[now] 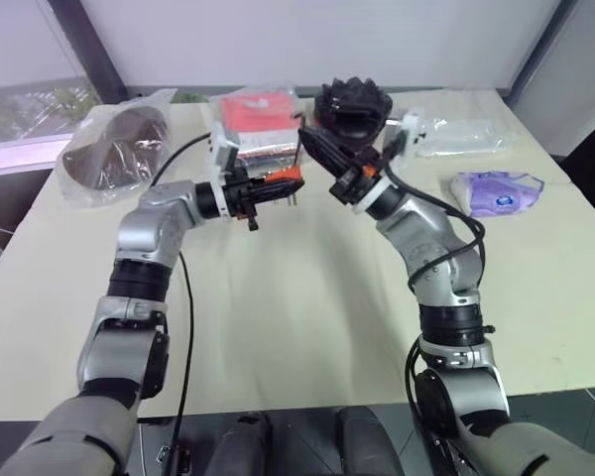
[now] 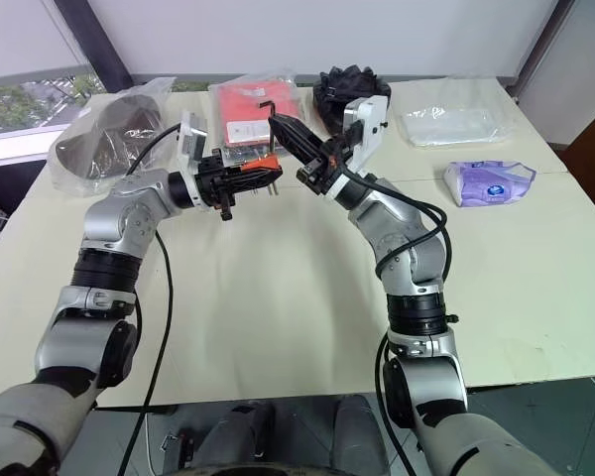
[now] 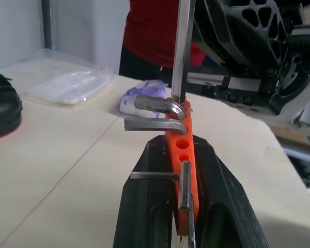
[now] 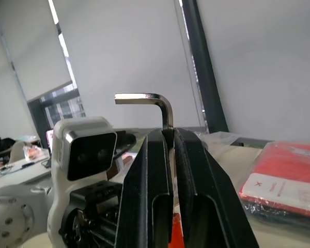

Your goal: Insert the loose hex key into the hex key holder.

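The loose hex key stands high in the holder's end hole, held near its bend, so my right gripper should grasp the key's long leg (image 3: 180, 77) further down.
My left gripper (image 3: 178, 149) is shut on the orange hex key holder (image 3: 184, 138), held level above the table. At least four grey keys (image 3: 154, 104) stick out of the holder. My right gripper (image 4: 171, 132) is shut on the loose hex key (image 4: 154, 99), its short bent leg above the fingertips. In the left wrist view the key's long shaft (image 3: 183, 46) comes straight down to the holder's far end; I cannot tell whether its tip sits in a hole. In the head views the right gripper (image 2: 286, 127) is just above and right of the holder (image 2: 264, 164).
At the table's back lie a red packet in clear plastic (image 1: 256, 109), a black object (image 1: 352, 105), a clear bag (image 1: 463, 134) and a bagged brown item (image 1: 114, 149). A purple pack (image 1: 497, 192) lies right. A person in red (image 3: 151, 31) stands beyond the table.
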You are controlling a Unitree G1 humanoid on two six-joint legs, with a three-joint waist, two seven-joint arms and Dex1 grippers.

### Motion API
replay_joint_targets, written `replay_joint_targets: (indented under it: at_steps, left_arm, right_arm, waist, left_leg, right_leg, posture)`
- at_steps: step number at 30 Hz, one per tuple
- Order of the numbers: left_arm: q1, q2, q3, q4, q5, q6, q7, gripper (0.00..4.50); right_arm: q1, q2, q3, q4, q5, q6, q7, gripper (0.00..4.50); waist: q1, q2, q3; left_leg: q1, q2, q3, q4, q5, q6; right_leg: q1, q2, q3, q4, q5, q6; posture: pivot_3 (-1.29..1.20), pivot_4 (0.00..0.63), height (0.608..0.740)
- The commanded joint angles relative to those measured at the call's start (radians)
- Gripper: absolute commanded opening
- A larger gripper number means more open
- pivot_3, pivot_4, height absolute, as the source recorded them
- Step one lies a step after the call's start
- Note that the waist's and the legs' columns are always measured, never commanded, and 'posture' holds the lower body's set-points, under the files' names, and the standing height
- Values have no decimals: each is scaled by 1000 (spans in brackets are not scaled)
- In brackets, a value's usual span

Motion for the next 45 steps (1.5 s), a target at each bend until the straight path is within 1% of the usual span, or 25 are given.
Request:
replay_joint_targets:
  at_steps: [1,8,17,28,32,38,41,42,45]
  left_arm:
    - [-31,5,36,-60,-23,-48,-1,0]
    - [-31,5,25,-47,20,-107,-3,0]
    - [-32,-8,25,-80,21,-109,1,0]
    - [-31,-15,39,-97,-3,-83,22,0]
    - [-30,-14,41,-92,-3,-83,25,0]
    - [-31,-12,55,-56,-1,-82,50,0]
    - [-26,-10,45,-57,9,-91,43,0]
    - [-22,-9,39,-58,13,-95,41,0]
    - [-16,-8,25,-48,28,-115,38,0]
  right_arm:
    - [10,-11,32,21,-10,22,18,39]
    - [9,-39,40,45,-13,44,37,39]
    - [-10,-72,56,99,-37,71,37,39]
    - [-27,-75,28,148,-39,80,2,39]
    - [-49,-65,-20,192,-36,70,-62,39]
    - [-32,-80,-28,155,-17,64,-40,39]
    - [-19,-85,-15,133,-12,73,-23,1011]
    - [-15,-87,-9,122,-12,73,-17,1480]
    - [-12,-87,-2,108,-20,63,-17,3162]
  waist:
    - [0,0,0]
    - [1,0,0]
    - [0,0,0]
    - [1,0,0]
    - [0,0,0]
    - [0,0,0]
    - [1,0,0]
    - [2,0,0]
    - [1,0,0]
  left_leg:
    - [0,0,0,0,0,0]
    - [0,0,0,0,0,0]
    - [0,0,0,0,0,0]
    - [0,0,0,0,0,0]
    - [0,0,0,0,0,0]
    - [0,0,0,0,0,0]
    - [0,0,0,0,0,0]
    - [0,0,0,0,0,0]
    - [0,0,0,0,0,0]
  right_leg:
    - [0,0,0,0,0,0]
    - [0,0,0,0,0,0]
    - [0,0,0,0,0,0]
    - [0,0,0,0,0,0]
    - [0,0,0,0,0,0]
    - [0,0,0,0,0,0]
    - [0,0,0,0,0,0]
    - [0,0,0,0,0,0]
    - [0,0,0,0,0,0]
  posture:
    - [0,150,740]
    - [0,150,740]
    - [0,150,740]
    - [0,150,740]
    - [0,150,740]
    - [0,150,740]
    - [0,150,740]
    - [0,150,740]
    - [0,150,740]
